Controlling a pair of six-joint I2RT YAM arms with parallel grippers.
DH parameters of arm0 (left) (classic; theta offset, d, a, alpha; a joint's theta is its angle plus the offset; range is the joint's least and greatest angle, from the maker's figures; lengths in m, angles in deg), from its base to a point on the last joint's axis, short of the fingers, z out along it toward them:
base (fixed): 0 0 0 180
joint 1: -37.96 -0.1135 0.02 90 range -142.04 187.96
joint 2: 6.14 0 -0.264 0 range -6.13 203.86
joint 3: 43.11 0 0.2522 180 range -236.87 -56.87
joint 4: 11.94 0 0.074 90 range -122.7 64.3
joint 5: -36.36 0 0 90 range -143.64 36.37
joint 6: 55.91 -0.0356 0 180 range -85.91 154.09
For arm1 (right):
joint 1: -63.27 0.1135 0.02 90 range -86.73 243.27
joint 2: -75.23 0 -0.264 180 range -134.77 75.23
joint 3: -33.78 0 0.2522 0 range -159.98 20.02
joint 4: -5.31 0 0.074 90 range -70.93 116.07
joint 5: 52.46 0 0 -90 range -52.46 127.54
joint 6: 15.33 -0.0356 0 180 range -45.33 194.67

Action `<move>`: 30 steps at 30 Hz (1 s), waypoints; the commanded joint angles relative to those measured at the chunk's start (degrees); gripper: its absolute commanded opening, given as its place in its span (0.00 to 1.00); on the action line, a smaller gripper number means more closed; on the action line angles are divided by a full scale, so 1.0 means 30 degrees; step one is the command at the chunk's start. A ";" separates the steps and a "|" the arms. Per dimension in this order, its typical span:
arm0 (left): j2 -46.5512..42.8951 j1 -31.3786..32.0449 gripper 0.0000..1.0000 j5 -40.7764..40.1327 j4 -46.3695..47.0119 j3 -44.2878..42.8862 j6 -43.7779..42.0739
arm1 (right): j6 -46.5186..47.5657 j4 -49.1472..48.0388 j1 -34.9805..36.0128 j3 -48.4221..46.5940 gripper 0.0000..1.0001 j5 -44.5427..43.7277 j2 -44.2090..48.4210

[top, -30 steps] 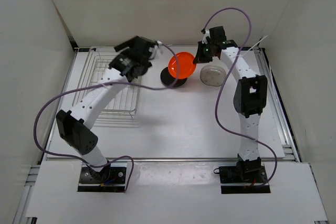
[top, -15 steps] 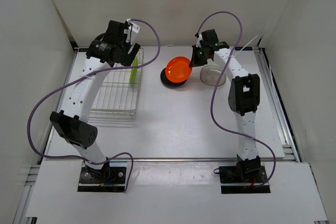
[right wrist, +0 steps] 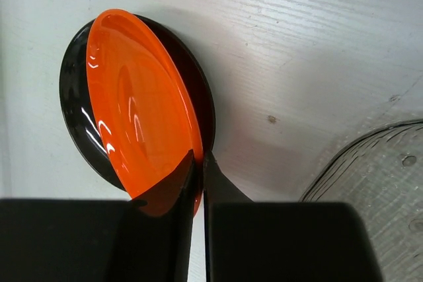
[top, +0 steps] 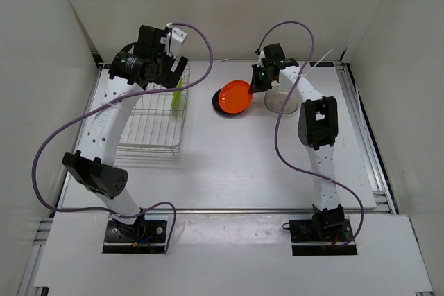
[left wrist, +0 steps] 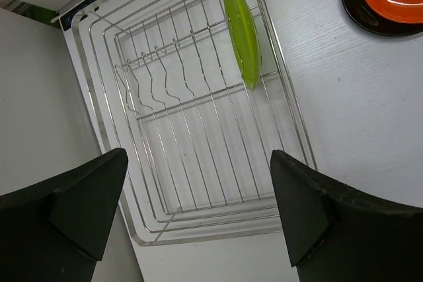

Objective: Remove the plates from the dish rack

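Next, my left gripper goes to the lime green plate's upper rim (top: 177,91) (left wrist: 256,54) and closes there, because that plate still stands in the dish rack.
The silver wire dish rack (top: 149,126) stands at the left; it fills the left wrist view (left wrist: 192,163). A lime green plate (top: 177,91) stands on edge in its far right slot, also in the left wrist view (left wrist: 242,34). My left gripper (top: 163,67) hangs open and empty high above the rack. My right gripper (top: 258,80) is shut on the rim of the orange-red plate (right wrist: 135,107), holding it tilted just over the black plate (right wrist: 76,107) on the table. The orange-red plate (top: 234,96) also shows from above. The clear plate (top: 281,100) lies right of them.
White walls close in the table on the left, back and right. The clear plate's edge (right wrist: 377,163) lies close to the right of my right fingers. Purple cables loop over both arms.
My left arm has swung left over the rack, uncovering the green plate. My right gripper has lowered the orange-red plate towards the black plate.
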 commanded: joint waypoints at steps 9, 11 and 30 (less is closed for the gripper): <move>-0.1417 0.0078 1.00 0.0079 -0.0233 0.0259 0.0343 | 0.0172 -0.0063 0.0041 -0.0927 0.34 0.0000 -0.0196; -0.1417 0.0078 1.00 0.0079 -0.0233 0.0437 0.0343 | 0.0172 -0.0063 0.0041 -0.0927 0.39 0.0203 -0.0196; 0.0485 -0.2557 1.00 0.7745 0.4421 0.3161 0.4032 | 0.3246 0.1753 -0.1160 0.4020 0.84 0.0322 0.7885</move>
